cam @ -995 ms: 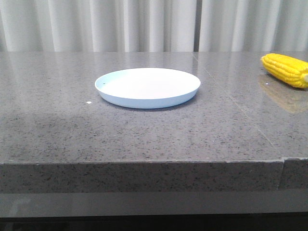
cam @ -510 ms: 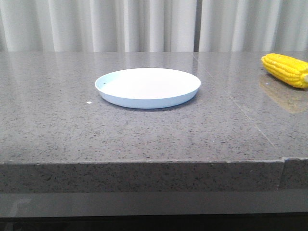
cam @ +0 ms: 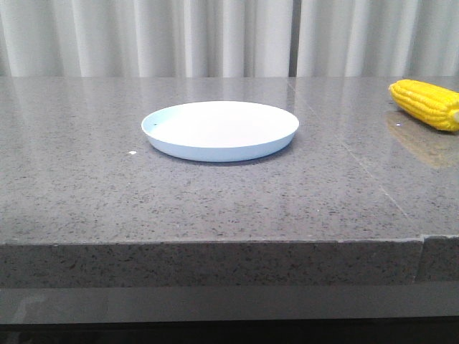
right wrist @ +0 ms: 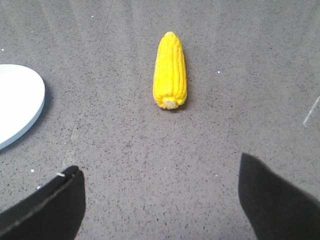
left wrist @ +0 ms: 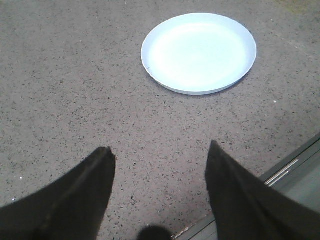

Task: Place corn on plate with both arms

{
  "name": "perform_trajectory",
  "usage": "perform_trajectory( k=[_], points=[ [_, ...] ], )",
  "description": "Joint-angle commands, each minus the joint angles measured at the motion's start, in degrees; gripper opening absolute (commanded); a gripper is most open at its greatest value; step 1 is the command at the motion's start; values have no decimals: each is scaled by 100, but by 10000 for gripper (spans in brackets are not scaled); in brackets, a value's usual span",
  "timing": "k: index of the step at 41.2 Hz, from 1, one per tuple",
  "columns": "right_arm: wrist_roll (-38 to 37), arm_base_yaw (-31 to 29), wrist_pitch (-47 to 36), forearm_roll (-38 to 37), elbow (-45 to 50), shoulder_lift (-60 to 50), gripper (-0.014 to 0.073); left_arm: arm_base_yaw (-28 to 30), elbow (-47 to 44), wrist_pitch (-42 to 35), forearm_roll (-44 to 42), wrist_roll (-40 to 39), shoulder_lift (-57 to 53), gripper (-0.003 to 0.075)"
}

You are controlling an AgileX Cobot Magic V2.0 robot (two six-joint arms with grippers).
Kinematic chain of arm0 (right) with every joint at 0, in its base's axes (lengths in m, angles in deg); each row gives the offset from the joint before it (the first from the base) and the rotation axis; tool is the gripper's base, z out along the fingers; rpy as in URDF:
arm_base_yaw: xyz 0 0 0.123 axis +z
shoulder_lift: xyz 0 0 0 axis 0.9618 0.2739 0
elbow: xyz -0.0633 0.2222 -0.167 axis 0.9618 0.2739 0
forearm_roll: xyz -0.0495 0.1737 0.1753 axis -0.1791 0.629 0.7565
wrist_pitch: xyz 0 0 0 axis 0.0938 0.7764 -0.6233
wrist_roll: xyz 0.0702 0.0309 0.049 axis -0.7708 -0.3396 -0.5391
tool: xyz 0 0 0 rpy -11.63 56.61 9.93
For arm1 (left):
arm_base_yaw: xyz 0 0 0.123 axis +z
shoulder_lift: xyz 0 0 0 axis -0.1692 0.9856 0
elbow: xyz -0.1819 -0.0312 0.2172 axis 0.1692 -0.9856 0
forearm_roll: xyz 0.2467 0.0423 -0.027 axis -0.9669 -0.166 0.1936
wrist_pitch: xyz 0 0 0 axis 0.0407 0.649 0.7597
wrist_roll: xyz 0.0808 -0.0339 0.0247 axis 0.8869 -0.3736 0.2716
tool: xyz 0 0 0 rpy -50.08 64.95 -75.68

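Note:
I move my right gripper to the yellow corn next and close it across the corn's middle (cam: pixel 427 102) (right wrist: pixel 170 71), between the corn's pale stub end and its far end.
The pale blue-white plate (cam: pixel 219 130) sits empty on the grey stone table, a little left of centre. It also shows in the left wrist view (left wrist: pixel 199 52) and its edge in the right wrist view (right wrist: pixel 17 102). The yellow corn (cam: pixel 425 104) lies at the table's far right, cut off by the frame edge. In the right wrist view the corn (right wrist: pixel 170 70) lies with its pale stub end towards the gripper. My left gripper (left wrist: pixel 160 152) is open and empty over bare table, short of the plate. My right gripper (right wrist: pixel 159 167) is open and empty, short of the corn. Neither arm shows in the front view.
The grey speckled table (cam: pixel 215 193) has a front edge close to the camera and a seam (cam: pixel 362 168) running right of the plate. White curtains (cam: pixel 215 36) hang behind. The table's edge (left wrist: pixel 280 170) shows beside the left gripper.

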Motion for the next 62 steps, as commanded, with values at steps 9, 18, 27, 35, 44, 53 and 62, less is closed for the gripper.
perform_trajectory(
  k=[9,18,27,35,44,53,62],
  points=[
    [54,0,-391,-227,-1088,1592,647,-48,152,-389,-53,-63,-23,400],
    [54,0,-336,-248,-2021,2887,647,-48,152,-389,-53,-63,-23,400],
    [54,0,-66,-260,-3048,4216,647,-48,152,-389,-53,-63,-23,400],
    [54,-5,55,-563,-3830,5246,647,-48,152,-389,-53,-63,-23,400],
    [54,-5,105,-620,-4434,6115,647,-48,152,-389,-53,-63,-23,400],
    [54,-5,29,-620,-4618,6636,647,-48,152,-389,-53,-63,-23,400],
    [54,-5,7,-635,-4618,6922,644,-48,152,-389,-53,-63,-23,400]
  ],
)
